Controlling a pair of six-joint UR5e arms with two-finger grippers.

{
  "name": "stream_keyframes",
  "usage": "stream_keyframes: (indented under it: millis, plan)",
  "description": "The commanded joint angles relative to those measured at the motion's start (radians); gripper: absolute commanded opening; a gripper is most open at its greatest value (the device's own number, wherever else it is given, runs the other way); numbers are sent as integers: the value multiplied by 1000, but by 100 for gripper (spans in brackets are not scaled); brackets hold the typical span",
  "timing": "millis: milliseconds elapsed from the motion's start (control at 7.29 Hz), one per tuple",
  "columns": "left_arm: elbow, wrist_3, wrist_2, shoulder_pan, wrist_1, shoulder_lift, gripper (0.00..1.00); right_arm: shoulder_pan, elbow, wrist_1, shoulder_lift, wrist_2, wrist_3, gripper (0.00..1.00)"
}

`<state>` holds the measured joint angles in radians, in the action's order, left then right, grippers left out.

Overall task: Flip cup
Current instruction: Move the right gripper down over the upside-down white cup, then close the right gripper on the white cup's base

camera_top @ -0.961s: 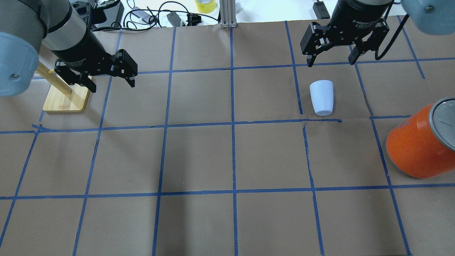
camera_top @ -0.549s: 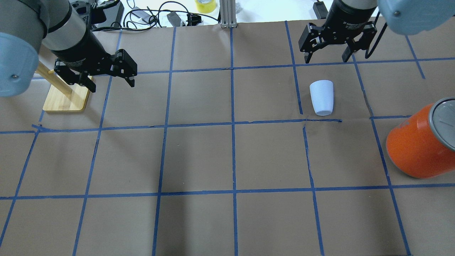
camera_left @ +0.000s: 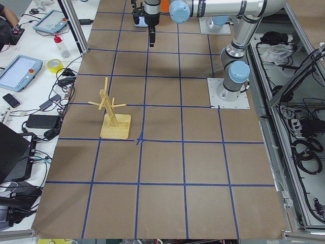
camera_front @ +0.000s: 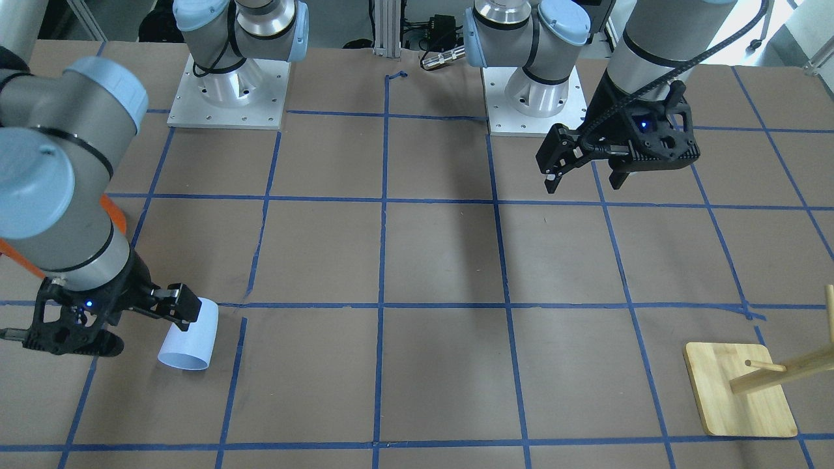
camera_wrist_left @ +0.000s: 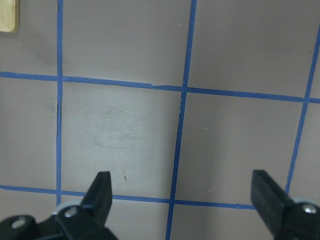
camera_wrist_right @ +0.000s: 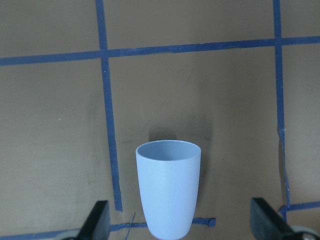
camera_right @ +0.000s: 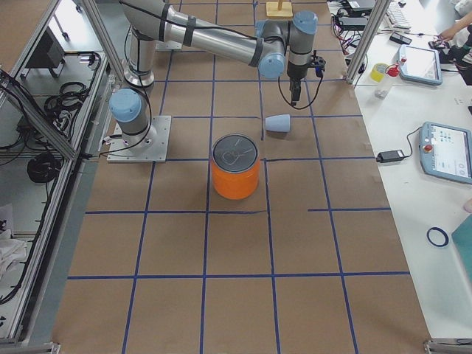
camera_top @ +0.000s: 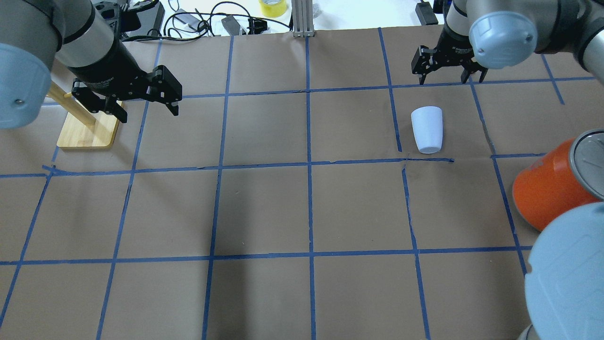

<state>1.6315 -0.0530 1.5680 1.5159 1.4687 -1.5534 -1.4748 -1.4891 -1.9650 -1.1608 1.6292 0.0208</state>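
The fingers of my right gripper will close around the middle of the pale blue-white cup (camera_front: 192,336) (camera_wrist_right: 169,192), squeezing its two sides between the cup's rim and bottom.
The pale blue-white cup (camera_top: 427,130) lies on its side on the brown paper, rim pointing away from the robot base. It also shows in the front view (camera_front: 189,345), the right side view (camera_right: 278,123) and the right wrist view (camera_wrist_right: 169,192). My right gripper (camera_top: 450,79) is open and empty, just beyond the cup's rim end and apart from it; its fingertips (camera_wrist_right: 97,220) sit either side of the cup in the wrist view. My left gripper (camera_top: 149,114) is open and empty over bare paper, far from the cup (camera_front: 583,184).
A large orange can (camera_top: 552,189) with a silver lid stands to the right of the cup, nearer the robot (camera_right: 236,166). A wooden peg stand (camera_top: 87,127) sits by the left gripper. My right arm's elbow (camera_top: 566,274) fills the lower right. Cables lie beyond the far edge.
My right gripper has moved down toward the table and looks smaller, still open. The right arm's elbow has come into the lower right. The cup and left arm have not moved.
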Motion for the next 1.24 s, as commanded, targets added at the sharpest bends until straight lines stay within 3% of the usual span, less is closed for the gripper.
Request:
stream_keyframes:
  millis: [0, 412, 1098]
  plan:
    - [4, 14, 7, -11, -1, -14, 100, 16, -23, -41, 52, -49, 4, 100]
    - [-8, 13, 6, -11, -21, 3, 100, 56, -104, -150, 87, -87, 5, 100]
    - [7, 12, 10, -8, -24, 29, 100, 33, -140, -204, 104, -92, 48, 100]
